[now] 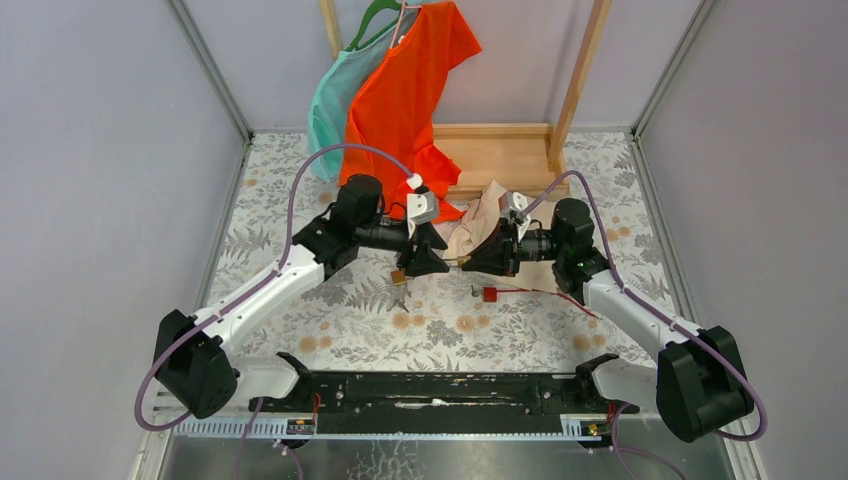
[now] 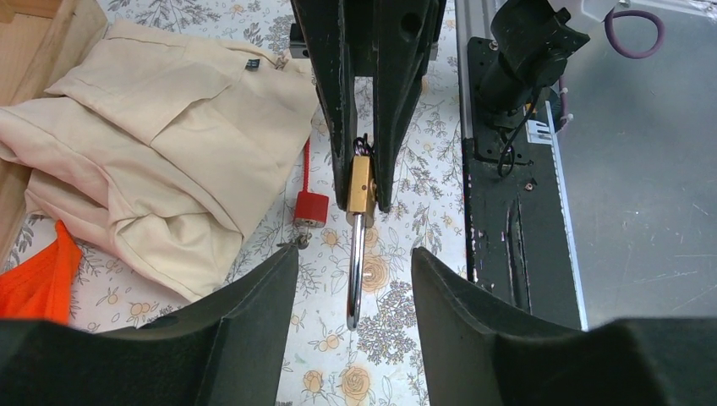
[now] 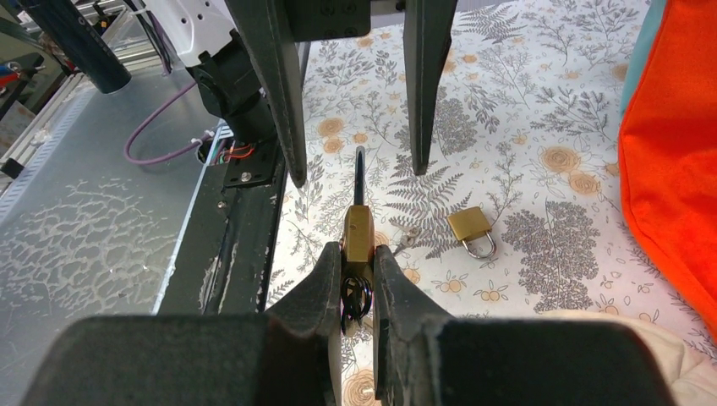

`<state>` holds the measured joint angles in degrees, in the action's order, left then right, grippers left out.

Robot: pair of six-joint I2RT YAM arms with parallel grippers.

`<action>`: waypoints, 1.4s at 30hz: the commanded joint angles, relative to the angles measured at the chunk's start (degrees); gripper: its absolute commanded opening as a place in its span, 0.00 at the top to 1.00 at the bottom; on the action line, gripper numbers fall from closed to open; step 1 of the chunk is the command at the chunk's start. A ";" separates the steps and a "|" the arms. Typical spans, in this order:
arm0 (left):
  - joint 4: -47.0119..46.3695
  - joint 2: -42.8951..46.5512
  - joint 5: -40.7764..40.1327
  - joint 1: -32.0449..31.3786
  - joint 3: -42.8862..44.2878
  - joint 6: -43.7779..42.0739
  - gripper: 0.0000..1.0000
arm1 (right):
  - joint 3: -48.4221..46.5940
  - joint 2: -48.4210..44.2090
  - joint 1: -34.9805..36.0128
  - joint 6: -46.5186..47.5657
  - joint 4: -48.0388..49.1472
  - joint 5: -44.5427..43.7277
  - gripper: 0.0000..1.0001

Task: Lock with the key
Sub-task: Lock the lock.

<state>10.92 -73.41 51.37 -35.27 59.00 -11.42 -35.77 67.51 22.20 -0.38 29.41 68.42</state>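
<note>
I have the brass padlock by its body in my right gripper over the key rings, so next I grip the shackle with my left gripper before my right gripper takes the rings (image 3: 356, 299).
A brass padlock (image 3: 358, 230) hangs in the air with my right gripper (image 3: 357, 250) shut on its body. Its steel shackle (image 2: 356, 271) points at my left gripper (image 2: 355, 252). That gripper is open, one finger on each side of the shackle, and neither touches it. Dark key rings (image 3: 355, 300) sit at the padlock's base between the right fingers; the key blade itself is hidden there. In the top view the two grippers (image 1: 437, 262) (image 1: 470, 262) face each other above the middle of the table.
On the table lie a second brass padlock (image 3: 472, 230), a small loose key (image 3: 404, 242) and a red padlock (image 2: 311, 207) with a red strap. Beige cloth (image 2: 161, 127) lies behind them. An orange shirt (image 1: 410, 90) and a teal garment (image 1: 335, 100) hang on a wooden rack (image 1: 500, 150).
</note>
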 commanded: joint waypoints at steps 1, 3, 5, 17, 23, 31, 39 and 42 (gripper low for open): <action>-2.22 -1.27 -0.27 -0.45 0.24 -0.98 0.41 | -1.08 -1.63 0.46 -5.29 8.44 0.83 1.00; -2.22 -1.70 0.00 -0.73 0.24 -0.89 0.42 | -1.06 -1.74 0.35 -5.91 9.06 0.92 1.00; -2.22 -2.15 0.54 -1.07 0.24 -0.88 0.45 | -1.06 -1.85 0.38 -6.02 9.09 0.76 1.00; -0.82 -3.54 1.23 -1.56 2.53 -1.08 1.00 | -1.86 -2.46 -0.97 -0.01 2.74 -1.12 0.93; 0.16 -1.06 -1.04 -1.47 1.69 -3.12 1.00 | -5.87 -3.12 -3.62 7.48 -10.39 -2.76 0.40; 0.58 0.17 -4.95 -1.34 1.04 -4.31 1.00 | -11.70 -3.87 -3.97 20.29 -27.06 -2.25 0.35; 1.47 -1.17 -5.85 -1.44 1.64 -4.86 1.00 | -11.18 -4.52 -3.93 14.54 -22.49 -0.04 0.42; 1.48 -1.29 -6.00 -1.48 1.73 -4.78 1.00 | -10.91 -4.37 -3.92 13.70 -21.83 -0.05 0.47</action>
<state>13.54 -74.52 46.00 -36.73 59.40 -15.07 -45.25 64.60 18.35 14.92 5.45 66.74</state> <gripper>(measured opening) 0.036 0.552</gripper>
